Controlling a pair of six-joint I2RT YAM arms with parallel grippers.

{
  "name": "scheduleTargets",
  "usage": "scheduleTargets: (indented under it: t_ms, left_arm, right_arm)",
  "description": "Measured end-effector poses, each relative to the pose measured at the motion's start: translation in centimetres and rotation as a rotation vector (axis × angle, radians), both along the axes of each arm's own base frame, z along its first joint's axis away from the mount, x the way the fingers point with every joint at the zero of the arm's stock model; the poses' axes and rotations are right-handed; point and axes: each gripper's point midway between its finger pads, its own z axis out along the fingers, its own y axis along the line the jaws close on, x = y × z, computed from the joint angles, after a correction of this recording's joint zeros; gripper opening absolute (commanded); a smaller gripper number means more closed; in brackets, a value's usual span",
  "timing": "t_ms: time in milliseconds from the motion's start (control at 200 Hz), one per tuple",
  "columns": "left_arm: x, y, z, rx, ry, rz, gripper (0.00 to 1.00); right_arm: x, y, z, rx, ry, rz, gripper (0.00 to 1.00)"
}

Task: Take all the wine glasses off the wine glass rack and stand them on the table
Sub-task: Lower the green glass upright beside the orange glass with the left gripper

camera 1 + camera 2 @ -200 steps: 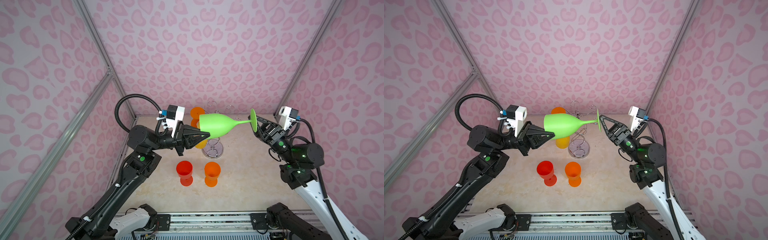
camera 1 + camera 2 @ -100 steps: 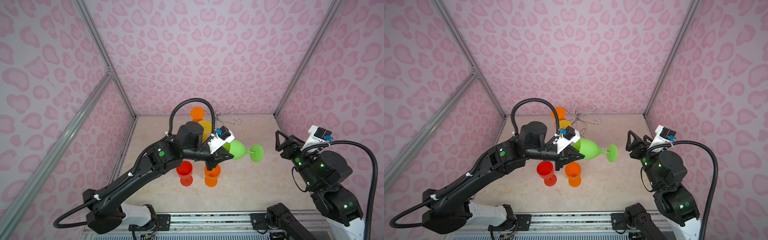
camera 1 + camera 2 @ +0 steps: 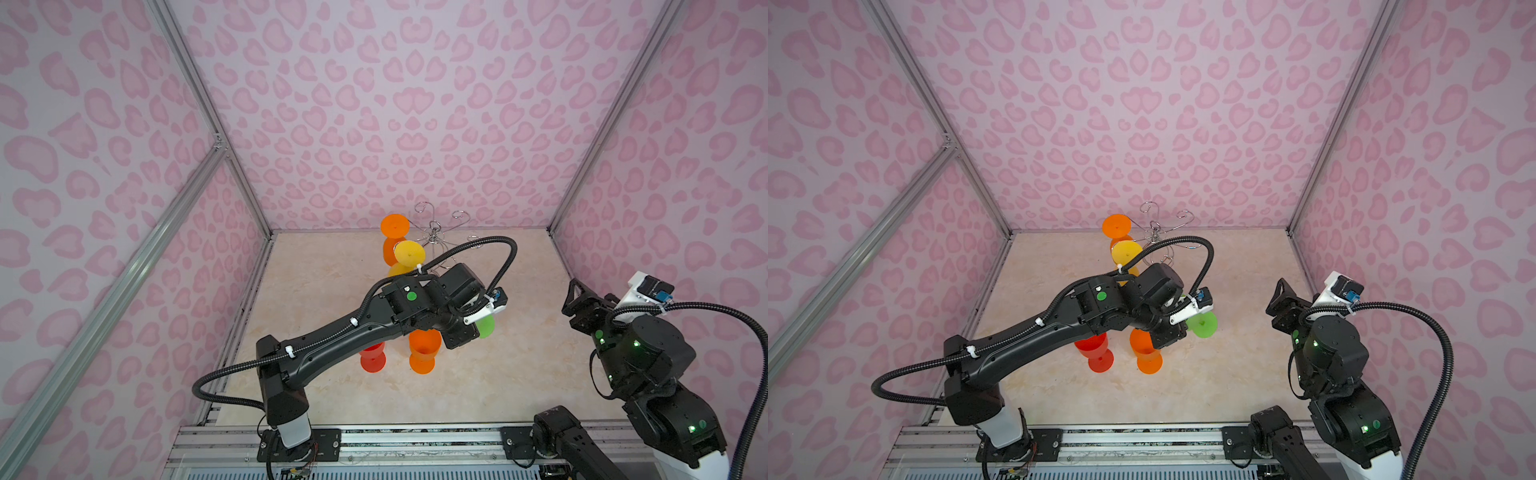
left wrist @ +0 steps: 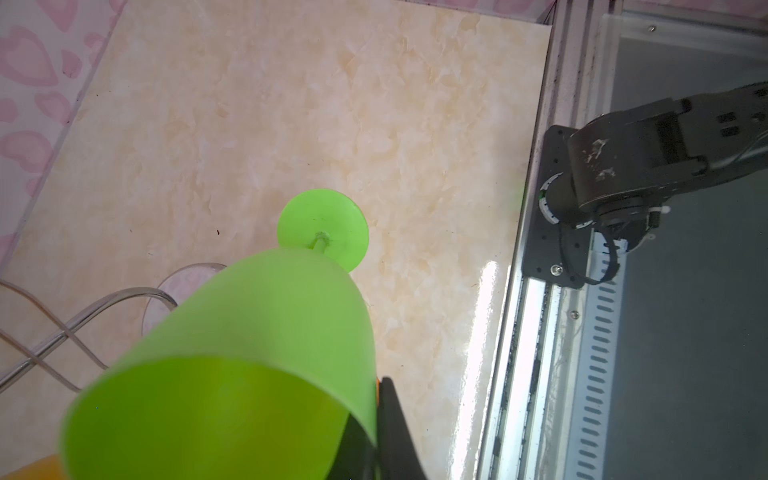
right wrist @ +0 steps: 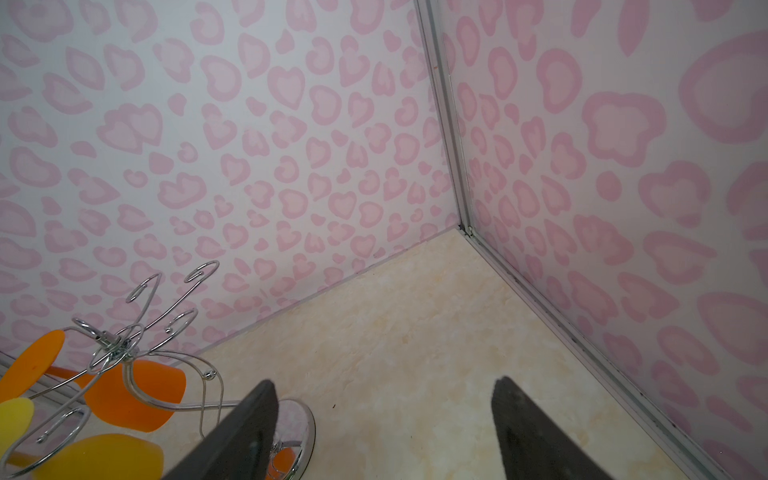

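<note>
My left gripper needs to set the green wine glass down on the table (image 3: 453, 352) next to the standing orange glass. The green glass is still well above the table.
The green wine glass (image 4: 257, 353) is off the wine glass rack (image 3: 434, 237) and still well above the table, foot (image 3: 484, 326) pointing down and away. My left gripper (image 4: 374, 399) is shut on its rim wall, one finger (image 4: 392, 424) outside the bowl. From both top views the wrist hides the bowl, and only the foot (image 3: 1202, 324) shows. The foot does not touch the table yet. My right gripper (image 3: 575, 291) stands open and empty at the right, well clear of the glass. In the right wrist view the right gripper (image 5: 384, 386) points at the back corner.
An orange glass (image 3: 394, 226) and a yellow glass (image 3: 409, 252) hang upside down on the rack. A red glass (image 3: 372, 357) and an orange glass (image 3: 423, 349) stand on the table under my left arm. The rack's round base (image 5: 295, 424) lies under my left wrist.
The left arm has swung the green glass from high beside the rack to above the table's middle. The right gripper let go of its foot, drew back right and opened wider.
</note>
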Motion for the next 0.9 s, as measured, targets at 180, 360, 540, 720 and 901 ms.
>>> scheduleTargets:
  t_ms: [180, 360, 540, 720, 901]
  left_arm:
    - [1.1, -1.3, -2.7, 0.104, 0.005, -0.010, 0.02]
    - [1.6, -2.2, -5.9, 0.209, 0.031, -0.039, 0.02]
    - [1.5, -2.0, -8.8, 0.307, 0.065, -0.063, 0.02]
    - [1.6, -1.4, -9.7, 0.352, 0.086, -0.073, 0.02]
    - [1.6, -1.1, -9.9, 0.377, 0.105, -0.083, 0.02]
  right_arm:
    - [1.5, 0.5, -2.0, -0.020, 0.067, 0.002, 0.81]
    - [2.4, 0.3, -3.5, -0.029, 0.112, -0.017, 0.81]
    - [3.5, -0.7, -4.8, -0.018, 0.146, -0.059, 0.81]
    - [4.9, -1.5, -6.5, 0.044, 0.180, -0.059, 0.81]
    - [5.6, -1.4, -7.1, 0.104, 0.175, -0.025, 0.81]
